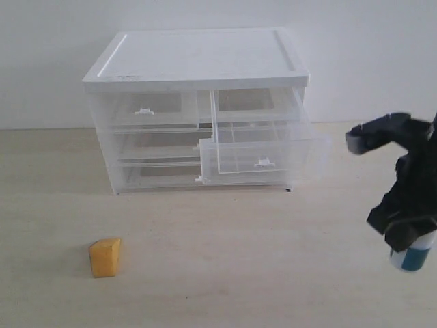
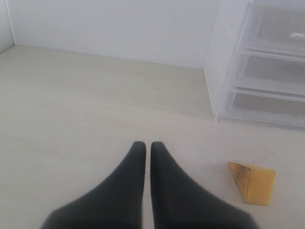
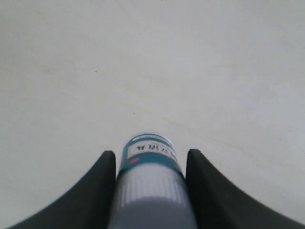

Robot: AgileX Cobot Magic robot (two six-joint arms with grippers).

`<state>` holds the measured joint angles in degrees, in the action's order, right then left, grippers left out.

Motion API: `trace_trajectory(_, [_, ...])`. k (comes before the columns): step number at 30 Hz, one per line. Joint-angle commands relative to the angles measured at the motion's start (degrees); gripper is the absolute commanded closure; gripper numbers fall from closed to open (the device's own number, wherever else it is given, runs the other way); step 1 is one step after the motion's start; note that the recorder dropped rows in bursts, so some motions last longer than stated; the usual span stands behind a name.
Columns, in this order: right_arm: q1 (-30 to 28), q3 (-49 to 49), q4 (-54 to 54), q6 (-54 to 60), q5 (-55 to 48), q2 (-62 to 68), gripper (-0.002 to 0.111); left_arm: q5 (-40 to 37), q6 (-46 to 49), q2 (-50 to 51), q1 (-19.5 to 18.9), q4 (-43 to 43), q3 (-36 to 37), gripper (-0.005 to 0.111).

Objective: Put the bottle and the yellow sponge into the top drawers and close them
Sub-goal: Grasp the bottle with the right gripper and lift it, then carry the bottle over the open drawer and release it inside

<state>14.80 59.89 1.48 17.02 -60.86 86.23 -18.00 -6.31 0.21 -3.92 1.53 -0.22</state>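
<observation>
My right gripper has the bottle. It will let go of it inside the pulled-out top drawer (image 1: 256,151), just behind that drawer's front handle.
The bottle (image 1: 414,258), white with a teal label, is held up off the table at the far right, and my right gripper (image 1: 408,239) is shut on it. In the right wrist view both fingers press the bottle (image 3: 150,164) near its cap, the right gripper (image 3: 150,155) straddling it. The yellow sponge (image 1: 104,257) lies on the table at front left, a little way from my shut, empty left gripper (image 2: 144,144). The right top drawer (image 1: 232,156) is pulled out; the left top drawer (image 1: 147,109) is shut.
The white-topped clear cabinet (image 1: 194,61) stands at the back middle, with two full-width drawers under the top pair. Its lower drawers (image 2: 267,76) show in the left wrist view. A pale wall runs behind the table.
</observation>
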Motion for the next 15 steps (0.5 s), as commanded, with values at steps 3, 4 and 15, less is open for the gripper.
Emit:
trace_trajectory(3, [-0.5,12.5,13.9,7.1,-8.4,-10.4,0.108,0.4,-0.1,-0.2,-0.1,-0.1,0.2,0.103])
trace_trajectory(4, [-0.5,14.3,18.9,9.6,-8.1,-10.6,0.108,0.4,-0.1,-0.2,-0.1,-0.1,0.2,0.103])
trace_trajectory(15, [-0.5,16.2,45.7,28.5,11.4,1.6,0.108,0.4,-0.1,-0.2,-0.1,-0.1,0.2,0.103])
